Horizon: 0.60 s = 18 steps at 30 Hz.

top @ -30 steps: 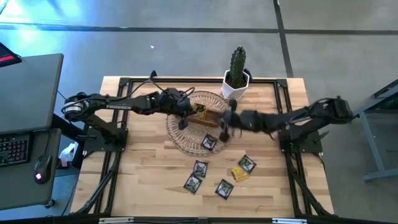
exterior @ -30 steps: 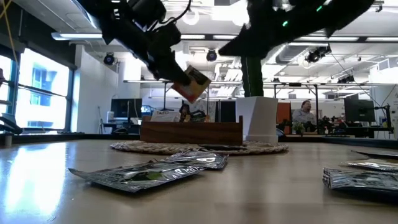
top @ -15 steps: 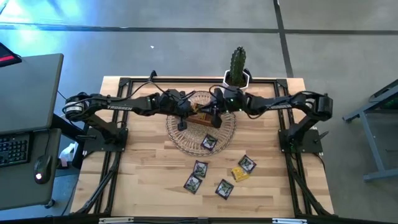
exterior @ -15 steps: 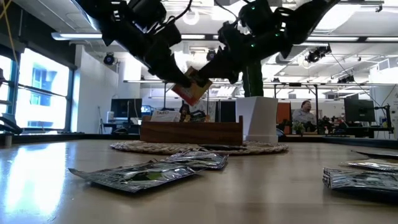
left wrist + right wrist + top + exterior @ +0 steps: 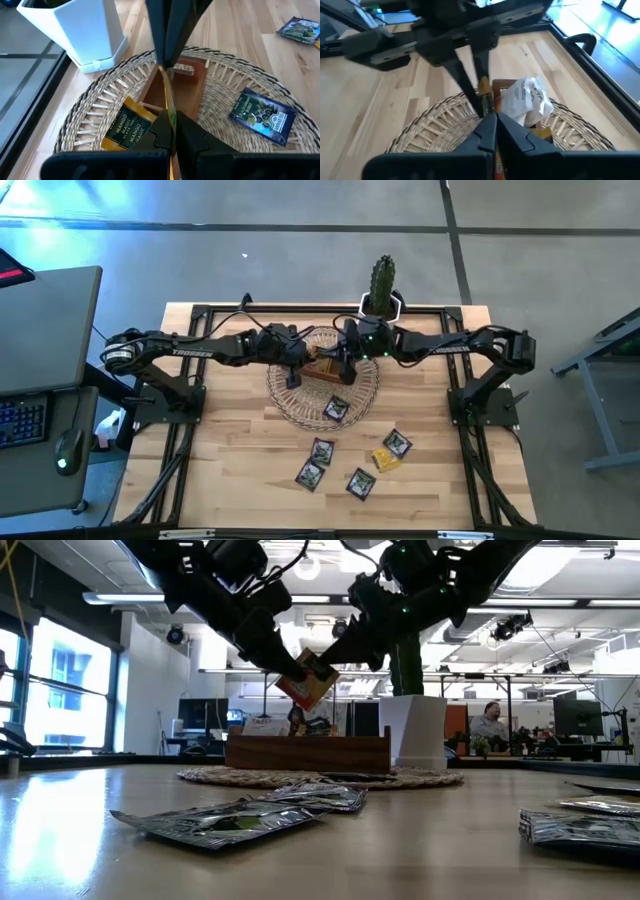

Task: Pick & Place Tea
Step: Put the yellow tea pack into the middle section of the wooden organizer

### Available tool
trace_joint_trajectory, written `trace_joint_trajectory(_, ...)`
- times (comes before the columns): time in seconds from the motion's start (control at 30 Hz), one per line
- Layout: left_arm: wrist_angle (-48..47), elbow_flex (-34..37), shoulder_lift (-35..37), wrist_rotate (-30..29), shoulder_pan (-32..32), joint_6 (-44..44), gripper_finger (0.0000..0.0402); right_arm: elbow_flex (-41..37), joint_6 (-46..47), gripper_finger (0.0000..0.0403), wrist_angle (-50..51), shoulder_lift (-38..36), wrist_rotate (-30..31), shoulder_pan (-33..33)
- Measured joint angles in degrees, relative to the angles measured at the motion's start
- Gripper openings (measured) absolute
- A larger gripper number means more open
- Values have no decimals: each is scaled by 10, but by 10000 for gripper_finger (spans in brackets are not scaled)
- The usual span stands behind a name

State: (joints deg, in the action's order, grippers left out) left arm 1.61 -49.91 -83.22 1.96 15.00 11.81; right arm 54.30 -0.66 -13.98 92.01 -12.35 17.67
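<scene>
The orange and yellow packet slants between both grippers, so my right gripper will retake its upper corner (image 5: 332,673) and my left gripper back off before I lower it.
An orange and yellow tea packet (image 5: 308,681) hangs in the air above the brown wooden box (image 5: 338,372), which stands on the round wicker basket (image 5: 290,395). My left gripper (image 5: 303,361) comes from the table's left and is shut on the packet. My right gripper (image 5: 338,360) comes from the right and is shut on the same packet. A yellow packet (image 5: 127,128) and a white packet (image 5: 527,97) lie at the box. A dark packet (image 5: 336,409) lies on the basket's near side. Several more packets (image 5: 322,450) lie on the table nearer the front. My left gripper pinches the packet's one edge (image 5: 171,116) between its two fingers, coming slanting down from the table's left. The packet stands on edge, tilted, clear of the box. My right gripper pinches the packet's opposite edge (image 5: 485,100) between its two fingers, slanting down from the table's right.
A cactus in a white pot (image 5: 380,310) stands just behind the basket at the table's far edge. Dark packets and one yellow packet (image 5: 385,461) are scattered on the wood toward the near edge. The arms' black frames run along the table's left and right sides.
My right gripper has swung from the right of the basket toward the table's left and far edge, up to the packet that my left gripper holds over the box, and now meets it there. The left gripper and the packet have stayed in place.
</scene>
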Motion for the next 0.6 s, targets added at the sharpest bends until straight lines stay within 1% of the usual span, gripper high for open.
trace_joint_trajectory(0.27, 4, 0, 0, 0, 0, -1, 0, 0, 6, 4, 1, 0, -14, 0)
trace_joint_trajectory(0.37, 17, 0, 0, 0, 0, -3, 0, 0, -4, 2, 4, 0, -48, 0)
trace_joint_trajectory(0.4, 20, 0, 0, 0, 0, -3, 0, 0, -5, 4, 4, 0, -51, -1)
trace_joint_trajectory(0.5, 18, 0, 0, 0, 0, -3, 0, 0, -9, 21, 5, 0, -30, -6)
trace_joint_trajectory(0.6, 18, 0, 0, 1, 0, -3, 0, 0, -19, 53, 3, 0, -9, -6)
